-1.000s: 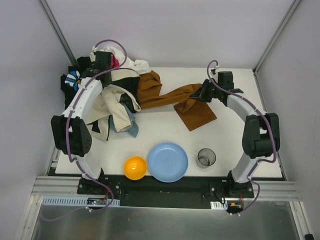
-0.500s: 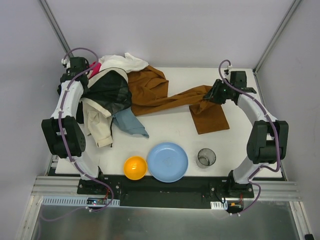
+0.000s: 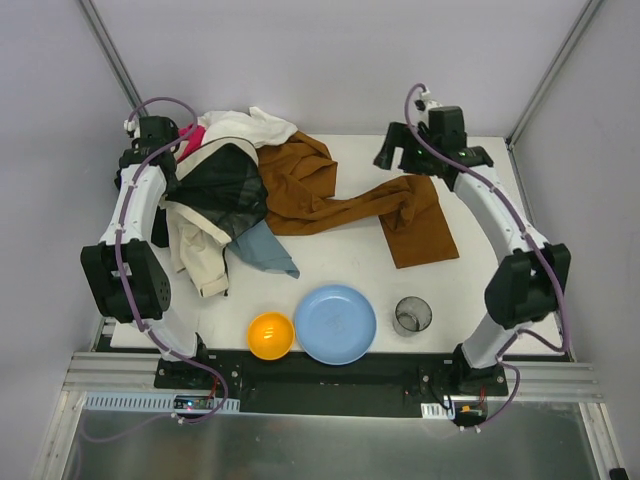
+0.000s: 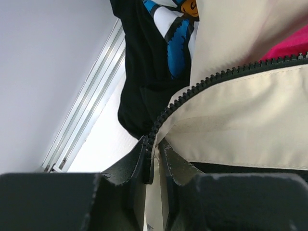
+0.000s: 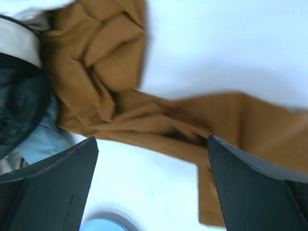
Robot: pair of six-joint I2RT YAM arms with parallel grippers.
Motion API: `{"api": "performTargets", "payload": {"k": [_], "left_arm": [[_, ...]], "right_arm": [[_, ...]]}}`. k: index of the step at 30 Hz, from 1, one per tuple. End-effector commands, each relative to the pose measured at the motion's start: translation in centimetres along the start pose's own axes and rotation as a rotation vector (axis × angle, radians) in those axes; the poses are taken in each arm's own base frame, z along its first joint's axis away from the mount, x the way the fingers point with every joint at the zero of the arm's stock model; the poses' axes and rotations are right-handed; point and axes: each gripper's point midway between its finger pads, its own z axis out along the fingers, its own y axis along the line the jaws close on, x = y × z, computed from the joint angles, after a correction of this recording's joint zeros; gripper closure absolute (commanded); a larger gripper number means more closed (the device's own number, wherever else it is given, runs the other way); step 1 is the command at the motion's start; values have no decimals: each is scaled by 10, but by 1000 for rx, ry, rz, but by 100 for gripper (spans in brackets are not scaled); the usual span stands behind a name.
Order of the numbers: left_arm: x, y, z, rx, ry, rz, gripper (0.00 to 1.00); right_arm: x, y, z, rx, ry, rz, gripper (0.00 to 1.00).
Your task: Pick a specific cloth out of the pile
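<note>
Next, my right gripper takes the cloth's end nearer the pile (image 3: pixel 322 208) and lifts it clear, because one end of the rust-brown cloth lies against the pile.
The rust-brown cloth (image 3: pixel 330 200) lies stretched across the back of the table, its left end against the pile (image 3: pixel 215 190) and its right end flat on the tabletop. In the right wrist view the cloth (image 5: pixel 110 72) is spread below my right gripper (image 5: pixel 151 142), which hangs wide open above it with nothing between its fingers. From above, the right gripper (image 3: pixel 400 150) sits over the table's back right. My left gripper (image 3: pixel 160 135) is at the pile's far left. Up close, the left gripper (image 4: pixel 155 144) is pinched shut on the zippered edge of a cream garment (image 4: pixel 240 125).
A blue plate (image 3: pixel 335 323), an orange bowl (image 3: pixel 270 335) and a dark mesh cup (image 3: pixel 412 315) stand along the near edge. A blue-grey cloth (image 3: pixel 265 250) sticks out of the pile toward the plate. Black fabric (image 4: pixel 144 62) hangs by the table's left rail.
My right gripper has opened, let go of the rust-brown cloth and lifted toward the back; the cloth's right end has dropped flat. The left arm first dragged the pile left, then stayed still.
</note>
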Motion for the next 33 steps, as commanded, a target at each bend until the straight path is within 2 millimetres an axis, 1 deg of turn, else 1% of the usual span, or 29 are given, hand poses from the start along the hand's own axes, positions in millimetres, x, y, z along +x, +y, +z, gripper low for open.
{"api": "performTargets", "payload": {"k": [1,2,3,4,5,6,7,8,10,11,13,16,18,20,21,25,27,29,31,33], "left_arm": [[13,13,-9,-14,27,27,90],[15,13,-8,-16,33,28,91],[17,13,-7,-14,38,32,93],[19,12,-5,-11,44,36,94],[21,11,-4,-5,52,39,95],[23,9,-3,0,58,41,96],[25,8,-2,5,65,42,97],[28,6,0,9,73,45,98],[30,4,2,17,81,45,99],[31,3,3,19,86,47,100],[32,0,4,32,93,49,100],[35,-3,6,46,105,54,100],[35,-4,7,51,108,55,100],[37,-5,7,54,113,58,100],[37,-5,8,56,114,58,100],[38,-7,10,64,121,65,100],[38,-8,9,67,122,66,100],[38,-8,9,70,120,65,100],[38,-9,9,70,119,66,100],[38,-9,9,72,121,67,100]], "right_arm": [[-12,67,41,-144,13,-93,4],[-10,82,53,-173,32,-106,4],[-4,99,64,-201,56,-120,4],[-4,107,78,-213,71,-122,4],[-3,119,88,-228,84,-129,4],[5,127,104,-232,113,-131,4],[8,135,117,-235,130,-132,4],[14,143,128,-240,145,-128,4],[22,149,154,-238,162,-101,4],[30,149,166,-233,180,-83,4],[40,150,180,-227,192,-58,4],[56,146,191,-187,209,-60,4],[70,126,195,-105,231,-59,4],[76,104,194,-36,233,-21,4],[76,96,193,-35,228,11,4],[72,79,194,-76,198,104,4],[75,82,200,-122,214,111,4],[74,95,206,-194,233,111,4],[72,117,211,-287,240,107,4],[76,136,213,-367,254,103,4]]}}
